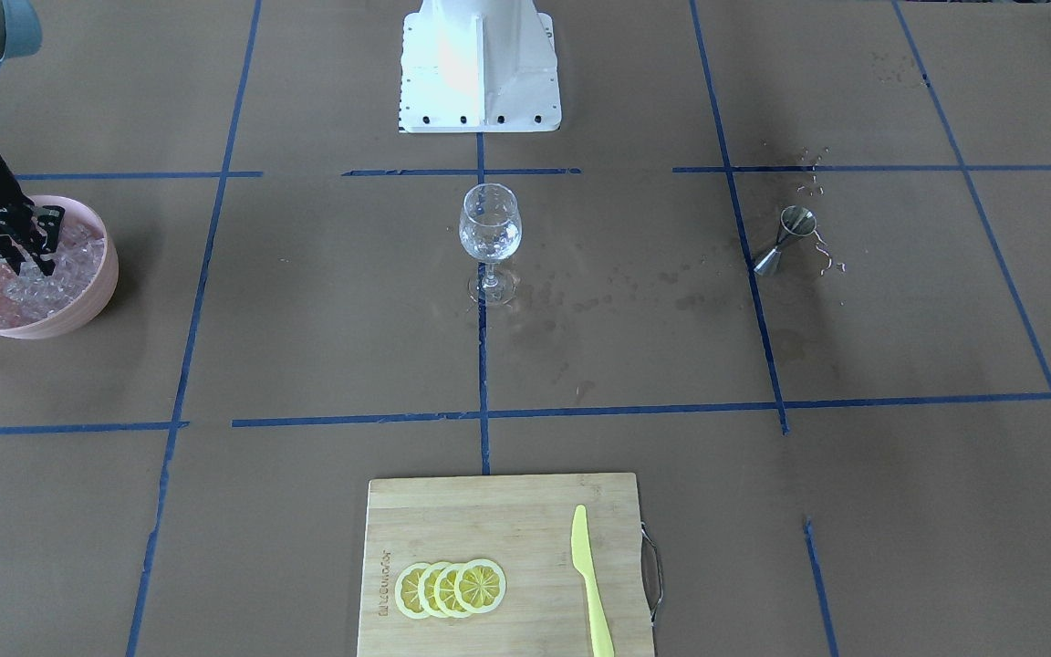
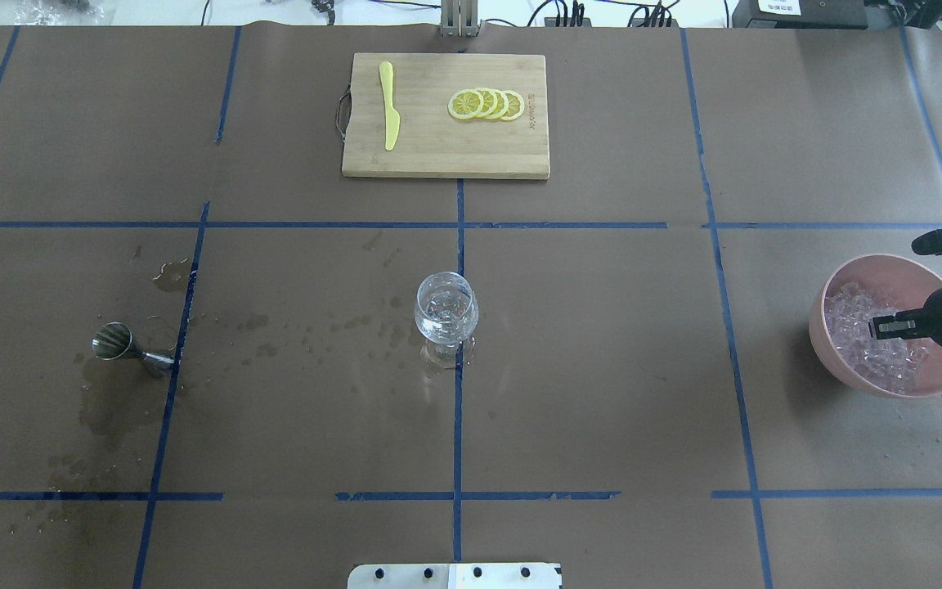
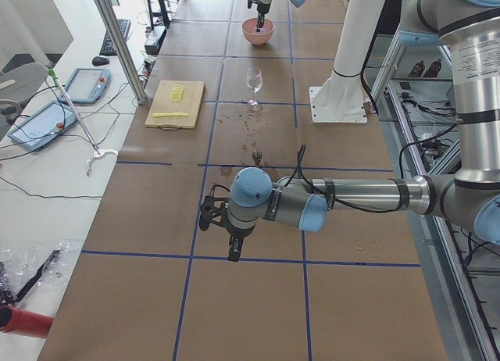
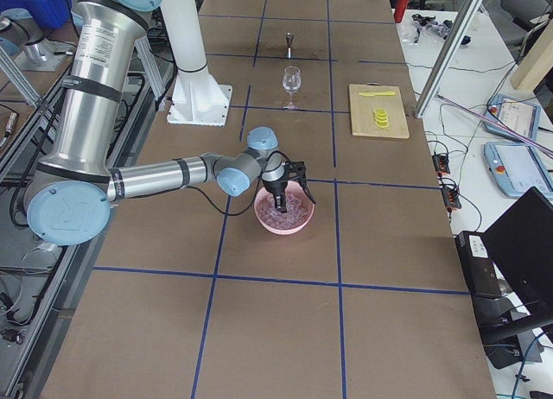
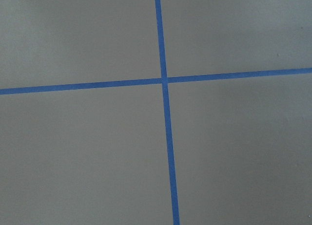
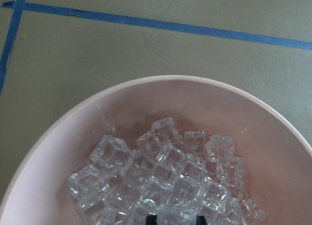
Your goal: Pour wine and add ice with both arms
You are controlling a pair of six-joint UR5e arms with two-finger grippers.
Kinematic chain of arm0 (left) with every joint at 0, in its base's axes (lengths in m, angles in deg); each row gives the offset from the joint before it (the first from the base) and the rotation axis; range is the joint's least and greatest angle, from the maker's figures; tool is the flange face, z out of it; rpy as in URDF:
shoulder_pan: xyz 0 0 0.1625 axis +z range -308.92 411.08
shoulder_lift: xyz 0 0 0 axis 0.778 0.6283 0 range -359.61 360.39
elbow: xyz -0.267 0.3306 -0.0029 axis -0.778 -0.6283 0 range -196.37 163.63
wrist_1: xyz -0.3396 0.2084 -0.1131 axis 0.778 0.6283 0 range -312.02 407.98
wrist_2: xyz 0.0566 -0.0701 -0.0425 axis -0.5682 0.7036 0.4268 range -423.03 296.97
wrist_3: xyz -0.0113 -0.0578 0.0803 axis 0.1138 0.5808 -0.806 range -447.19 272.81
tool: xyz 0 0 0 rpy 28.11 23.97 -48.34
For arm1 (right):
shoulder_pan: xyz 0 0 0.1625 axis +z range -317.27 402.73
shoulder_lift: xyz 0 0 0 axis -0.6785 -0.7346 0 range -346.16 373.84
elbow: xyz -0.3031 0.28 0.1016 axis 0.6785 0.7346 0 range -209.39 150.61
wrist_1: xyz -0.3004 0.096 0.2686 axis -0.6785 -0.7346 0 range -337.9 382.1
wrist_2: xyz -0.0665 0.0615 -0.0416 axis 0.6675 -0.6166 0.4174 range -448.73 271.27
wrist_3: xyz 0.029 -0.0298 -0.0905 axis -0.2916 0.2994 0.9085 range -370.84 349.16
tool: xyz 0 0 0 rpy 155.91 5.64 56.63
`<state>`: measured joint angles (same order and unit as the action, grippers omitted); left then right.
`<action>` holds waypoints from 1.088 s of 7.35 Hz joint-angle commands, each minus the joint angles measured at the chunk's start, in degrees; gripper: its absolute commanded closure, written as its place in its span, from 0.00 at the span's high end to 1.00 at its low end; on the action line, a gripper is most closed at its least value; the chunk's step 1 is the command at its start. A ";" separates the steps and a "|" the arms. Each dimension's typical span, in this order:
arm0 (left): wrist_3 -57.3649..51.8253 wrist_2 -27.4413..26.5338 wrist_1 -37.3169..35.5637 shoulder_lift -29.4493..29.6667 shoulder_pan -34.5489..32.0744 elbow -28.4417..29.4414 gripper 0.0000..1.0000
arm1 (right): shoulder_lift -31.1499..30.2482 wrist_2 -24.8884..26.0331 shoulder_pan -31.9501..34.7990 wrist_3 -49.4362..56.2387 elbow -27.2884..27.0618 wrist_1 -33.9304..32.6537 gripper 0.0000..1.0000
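Next, my right gripper releases the ice cube inside the cup of the stemmed glass (image 1: 490, 225), before the white pedestal.
A plain, smooth stemmed glass (image 1: 490, 228) (image 2: 446, 309) with clear contents stands at the table's centre. The ice (image 6: 165, 176) (image 2: 859, 343) is heaped in a pink bowl (image 1: 110, 265) (image 2: 816, 327) (image 6: 170, 81) on my right side. My right gripper (image 1: 28, 246) (image 2: 880, 328) (image 6: 175, 217) reaches down into the heap, fingertips about one cube's width apart with a cube between them. My left gripper (image 3: 233, 244) shows only in the exterior left view, high over bare table well short of the glass; I cannot tell if it is open.
A steel jigger (image 1: 785, 239) (image 2: 123, 345) sits on my left side among wet spots. A bamboo cutting board (image 1: 489, 520) (image 2: 438, 151) at the far edge holds lemon slices (image 1: 452, 589) and a yellow knife (image 1: 587, 579). The white pedestal (image 1: 480, 73) stands behind the glass.
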<state>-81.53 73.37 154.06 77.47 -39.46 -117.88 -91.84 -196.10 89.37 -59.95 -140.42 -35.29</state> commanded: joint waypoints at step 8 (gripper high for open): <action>-0.12 -0.26 -0.35 -0.35 0.19 -0.96 1.00 | 30.28 -2.86 -0.46 -11.13 -15.10 -36.68 0.00</action>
<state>-81.71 73.18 153.79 77.23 -39.31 -118.55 -70.89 -200.06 92.43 -65.01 -155.06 -64.15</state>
